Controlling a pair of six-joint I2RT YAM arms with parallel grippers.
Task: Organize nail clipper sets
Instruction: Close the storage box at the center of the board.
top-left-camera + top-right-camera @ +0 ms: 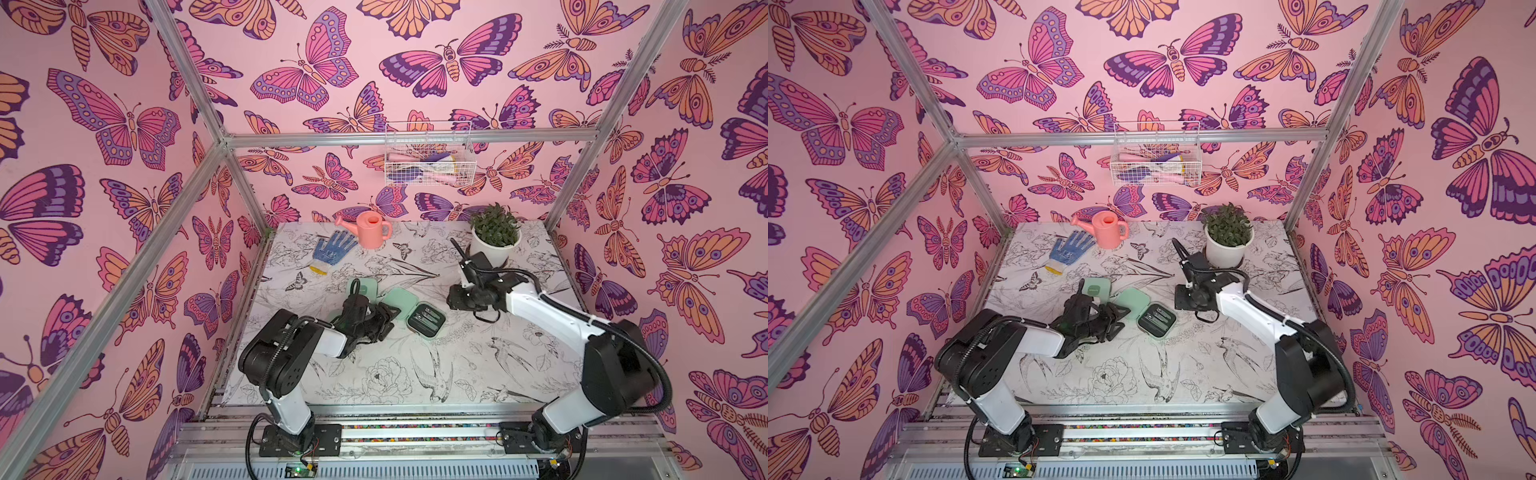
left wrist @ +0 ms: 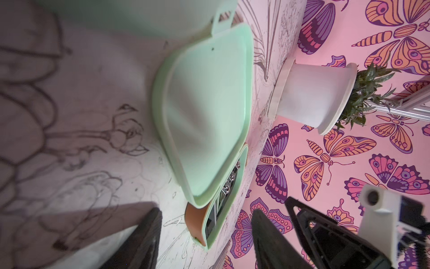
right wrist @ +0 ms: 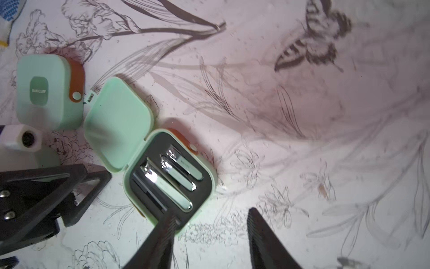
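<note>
The lid lies flat and its tray sits unheld, so I will pinch the rim (image 1: 439, 330) opposite the hinge with my right gripper before my left gripper closes the lid.
An open mint-green case (image 1: 427, 319) (image 1: 1157, 319) lies mid-table, its lid (image 3: 116, 123) (image 2: 209, 104) flat beside the black tray (image 3: 172, 177). Three metal clippers (image 3: 178, 173) and a dark slim tool sit in the tray. A closed mint case (image 1: 366, 286) (image 1: 1096, 289) (image 3: 48, 90) with an orange strap rests just behind it. My left gripper (image 1: 384, 320) (image 1: 1115, 322) (image 2: 206, 210) is open at table level, the open case just beyond its fingertips and nothing between its fingers. To the right of the case my right gripper (image 1: 455, 301) (image 1: 1183, 299) (image 3: 211, 212) hangs open and empty above the table.
A blue dotted glove (image 1: 332, 249) and a pink watering can (image 1: 370, 228) lie at the back left. A potted plant (image 1: 494, 237) in a white pot stands at the back right, close behind the right wrist. A wire basket (image 1: 428, 158) hangs on the back wall.
</note>
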